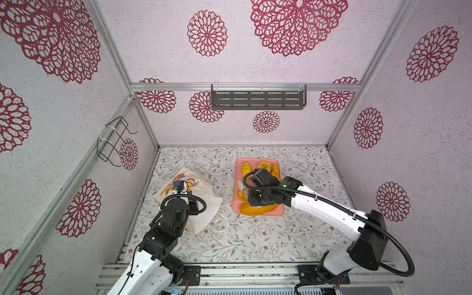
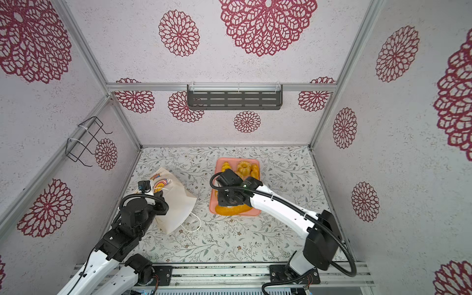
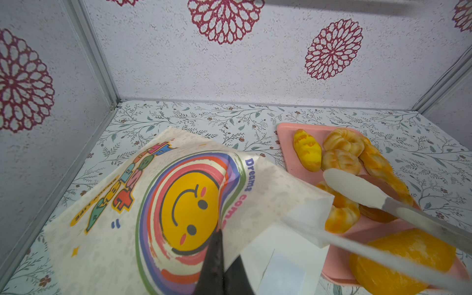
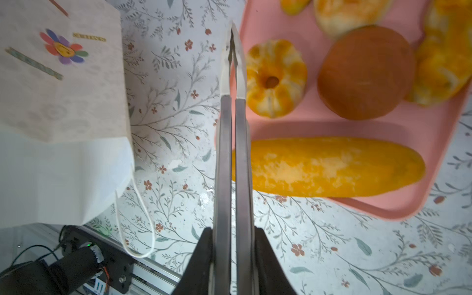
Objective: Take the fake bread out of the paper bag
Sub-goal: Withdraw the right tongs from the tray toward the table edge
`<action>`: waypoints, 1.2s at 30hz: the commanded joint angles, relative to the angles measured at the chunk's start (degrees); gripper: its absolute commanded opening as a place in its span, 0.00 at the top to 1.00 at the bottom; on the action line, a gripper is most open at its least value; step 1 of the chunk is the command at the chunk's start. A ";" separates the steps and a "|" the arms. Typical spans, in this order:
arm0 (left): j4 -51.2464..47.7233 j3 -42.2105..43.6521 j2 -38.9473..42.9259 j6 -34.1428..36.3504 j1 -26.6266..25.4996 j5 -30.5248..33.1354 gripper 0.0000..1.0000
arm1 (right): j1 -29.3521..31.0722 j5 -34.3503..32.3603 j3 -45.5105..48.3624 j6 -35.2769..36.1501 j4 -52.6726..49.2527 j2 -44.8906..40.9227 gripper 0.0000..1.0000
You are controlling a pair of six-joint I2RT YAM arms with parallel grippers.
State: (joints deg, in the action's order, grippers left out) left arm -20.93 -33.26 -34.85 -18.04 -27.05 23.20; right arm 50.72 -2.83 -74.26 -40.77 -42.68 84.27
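Next, my right gripper sets the metal tongs free on the bare table [image 1: 310,177], in the space between the pink tray and the side wall. The tongs are still over the tray's edge.
The white paper bag [image 1: 204,204] [image 2: 178,201] lies tilted on the left of the table, smiley print up. My left gripper [image 3: 219,237] is shut on a fold of the paper bag [image 3: 127,204] at its mouth; no bread shows inside. The fake bread sits on the pink tray [image 1: 255,159] [image 4: 319,127]: a long loaf [image 4: 332,166] [image 1: 255,210], a dark brown bun [image 4: 365,74], a ring roll [image 4: 275,79] and others [image 3: 342,143]. My right gripper [image 4: 233,245] is shut on metal tongs [image 4: 233,76] [image 3: 357,189]. The tongs are closed and empty, over the tray's left edge.
The bag's cord handle [image 1: 222,224] [image 4: 135,219] trails toward the front edge. A wire rack [image 1: 115,141] hangs on the left wall and a grey slotted shelf [image 1: 258,98] on the back wall. Walls enclose the table on three sides.
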 commanded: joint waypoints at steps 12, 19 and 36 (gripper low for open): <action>-12.87 -17.28 -10.10 -18.74 2.64 3.56 1.00 | -28.71 -14.99 22.86 24.82 20.25 -24.48 1.00; -22.71 -35.52 -27.14 -29.53 15.55 -16.02 1.00 | -43.87 -19.00 34.83 34.66 41.21 -23.96 1.00; -5.62 -41.66 -47.50 -41.39 29.06 -41.75 1.00 | -50.17 -6.27 35.03 47.11 62.68 1.25 0.97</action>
State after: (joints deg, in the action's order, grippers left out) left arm -32.69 -74.94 -81.97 -56.27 1.52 -13.72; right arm 0.67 -10.81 -36.10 3.36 14.87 84.68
